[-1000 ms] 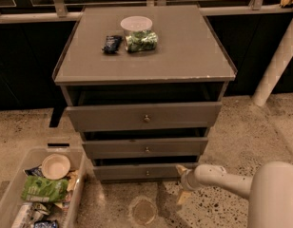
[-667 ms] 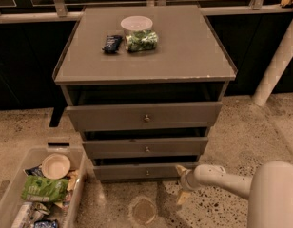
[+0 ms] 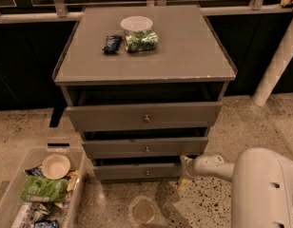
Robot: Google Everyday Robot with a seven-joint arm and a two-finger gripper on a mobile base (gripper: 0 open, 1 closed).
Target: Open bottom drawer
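My gripper is to move next to the bottom drawer's top corner (image 3: 179, 166), the one at the end nearest the white pillar, and it will close there.
The bottom drawer (image 3: 137, 172) is the narrowest, lowest grey front of the cabinet, with a small round knob (image 3: 147, 173) at its centre. It stands slightly out from the cabinet, a dark gap above it. My gripper (image 3: 184, 172) reaches in from the right on a white arm and sits at the drawer's right end, beside the front's edge. The mid-sized drawer (image 3: 145, 147) and the tallest top drawer (image 3: 144, 116) above also stand slightly pulled out.
On the cabinet top (image 3: 184, 51) lie a dark packet (image 3: 111, 43), a green snack bag (image 3: 141, 41) and a white bowl (image 3: 136, 23). A clear bin (image 3: 8, 198) with snacks and a bowl stands on the floor at left. A white pillar (image 3: 277, 65) stands at right.
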